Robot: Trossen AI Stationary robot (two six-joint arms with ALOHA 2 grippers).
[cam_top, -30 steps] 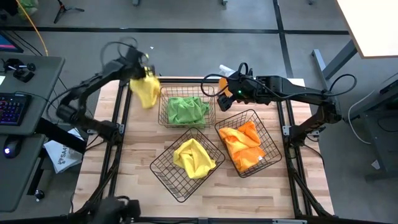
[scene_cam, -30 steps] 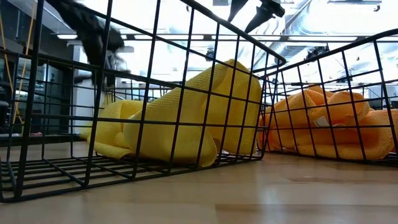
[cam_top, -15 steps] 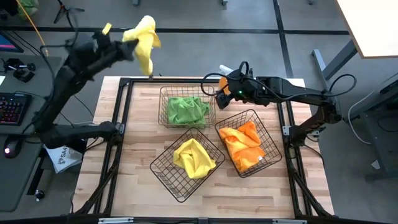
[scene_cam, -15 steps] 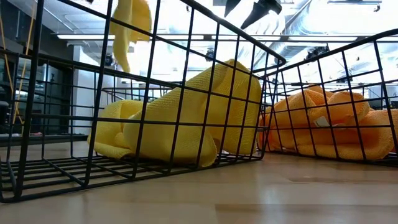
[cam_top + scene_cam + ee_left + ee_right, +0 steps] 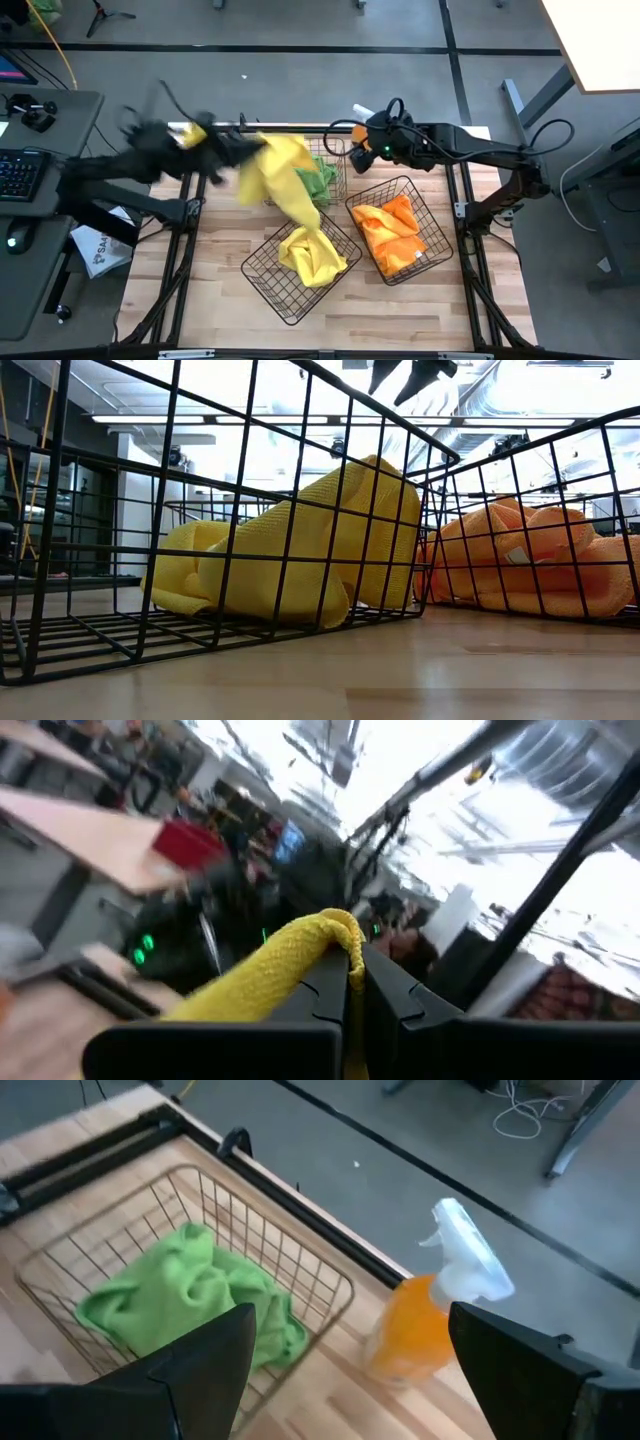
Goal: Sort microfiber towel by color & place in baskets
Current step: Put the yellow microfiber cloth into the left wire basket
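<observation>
Next, my left gripper releases its yellow towel onto the other yellow towel in the near basket (image 5: 314, 263). The held towel is above the gap between baskets.
My left gripper (image 5: 240, 152) is shut on a yellow towel (image 5: 285, 182), which streams blurred above the gap between the far basket (image 5: 338, 172) with its green towel (image 5: 322, 178) and the near basket (image 5: 262, 268) with a yellow towel (image 5: 312, 255). The third basket (image 5: 432, 232) holds an orange towel (image 5: 390, 228). My right gripper (image 5: 362, 152) hovers open over the green basket's right far corner; in the right wrist view its fingers (image 5: 200, 1365) stand wide apart above the green towel (image 5: 190, 1295). My left gripper pinches a bunched fold of the yellow towel (image 5: 335, 932) between its two fingers (image 5: 325, 990). The towel is lifted clear and trails away from the fingers toward the near basket. How many layers are caught, I cannot tell.
An orange spray bottle (image 5: 425, 1320) with a white trigger head stands on the table's far edge beside the green basket. A dark frame (image 5: 192, 215) rims the wooden table. A desk with a keyboard (image 5: 20, 175) stands to the left. Bare wood lies left of the baskets.
My left arm swung the yellow towel up and out past the table's far left corner, then swept to the right toward the baskets. The towel, once bunched under the gripper, now streams out over the gap between the green and yellow baskets.
</observation>
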